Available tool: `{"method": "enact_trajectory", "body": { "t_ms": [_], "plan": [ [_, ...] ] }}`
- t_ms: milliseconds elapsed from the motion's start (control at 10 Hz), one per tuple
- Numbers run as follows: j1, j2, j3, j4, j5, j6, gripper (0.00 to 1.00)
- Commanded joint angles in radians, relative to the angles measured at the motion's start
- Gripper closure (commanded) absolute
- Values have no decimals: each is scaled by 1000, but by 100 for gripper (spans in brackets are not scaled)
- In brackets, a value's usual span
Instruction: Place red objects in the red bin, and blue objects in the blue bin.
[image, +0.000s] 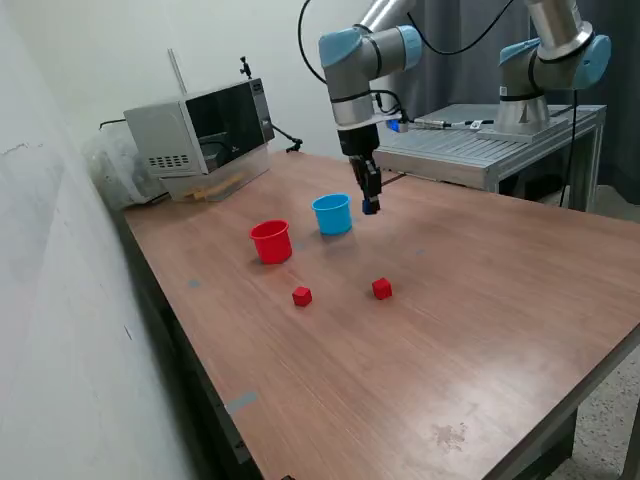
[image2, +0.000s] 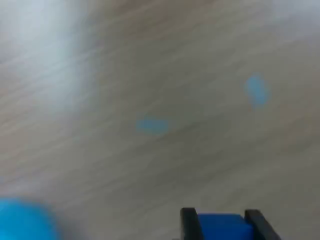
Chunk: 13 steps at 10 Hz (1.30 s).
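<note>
The blue bin (image: 332, 216) (image2: 20, 226) stands beside the red bin. Next, my gripper releases the dark blue cube inside it.
My gripper (image: 370, 205) hangs just to the exterior view's right of the light-blue cup (image: 332, 214), above the table. It is shut on a dark blue cube (image2: 223, 227), held between the two black fingertips (image2: 188, 222) in the wrist view. The blue cup's rim shows blurred in the wrist view (image2: 22, 220). The red cup (image: 271, 241) stands beside the blue cup, to the exterior view's left. Two small red cubes lie on the table nearer the camera: one (image: 302, 296) and another (image: 381, 289). A second blue cube is not in view.
A microwave-like grey box (image: 200, 128) sits on a clear container at the table's far left in the exterior view. A metal bench (image: 480, 145) with a second arm (image: 545, 70) stands behind. Small blue marks (image2: 152, 125) dot the wooden table (image: 480, 330).
</note>
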Motion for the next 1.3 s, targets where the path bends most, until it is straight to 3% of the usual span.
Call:
{"method": "enact_trajectory", "body": {
  "t_ms": [0,300,700,800,1200],
  "plan": [
    [-124,-45,-4,0,-32,-49,100],
    [-208,-45,5,2,-32,-75,100],
    [-226,-39,8,14,-44,-110,100],
    [-222,-41,12,25,-44,-110,0],
    [-212,-38,-5,34,-38,-135,0]
  ]
}}
